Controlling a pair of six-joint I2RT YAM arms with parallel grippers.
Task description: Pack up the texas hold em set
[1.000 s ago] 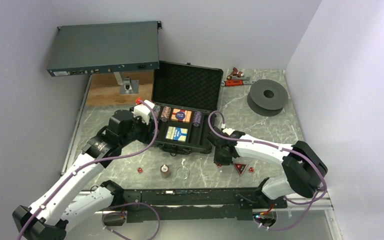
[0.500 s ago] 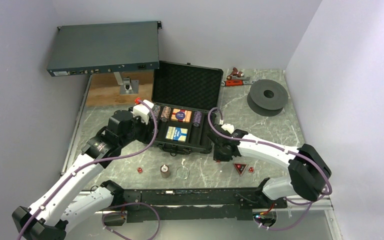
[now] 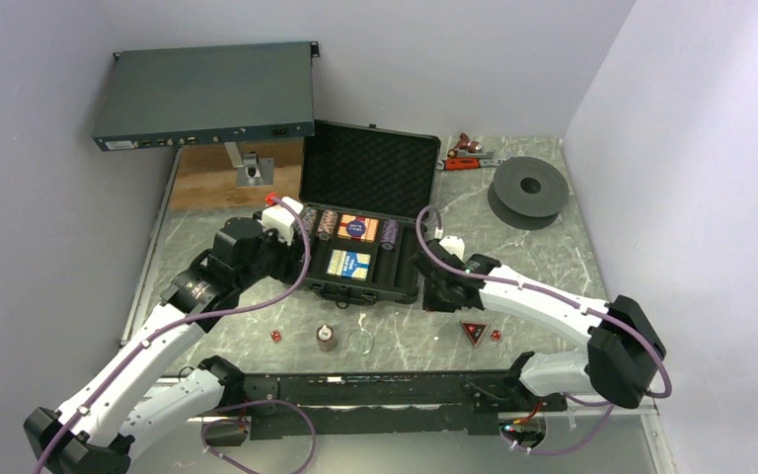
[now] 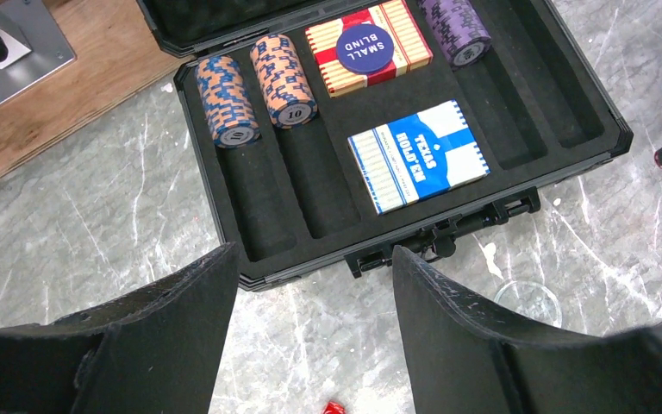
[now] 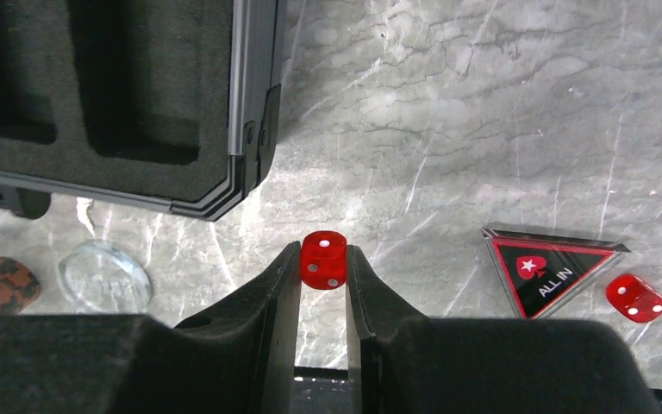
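The robot's right gripper needs to release the red die in the empty slot (image 3: 410, 237) next to the purple stack, at its far end.
The black case (image 3: 367, 170) lies open with its foam lid up. In the left wrist view its tray (image 4: 560, 112) holds two orange-blue chip stacks (image 4: 259, 86), a purple stack (image 4: 455, 30), a red deck (image 4: 369, 47) and a blue deck (image 4: 418, 155). My right gripper (image 5: 322, 254) is shut on a red die (image 5: 323, 262), just off the case's near right corner (image 5: 224, 194). The triangular black-red marker (image 5: 552, 272) and a second die (image 5: 635, 297) lie to its right. My left gripper (image 4: 310, 259) is open and empty above the case's near left edge. A third die (image 4: 334, 407) lies below it.
A brown chip stack (image 3: 326, 339) and a clear disc (image 3: 360, 341) sit in front of the case. The grey-blue rack unit (image 3: 207, 94) and a wooden board (image 3: 207, 183) are at the back left. A black spool (image 3: 526, 191) and a red tool (image 3: 466, 156) are at the back right.
My right gripper has risen a little near the case's near right corner, holding the die. The left arm has not moved.
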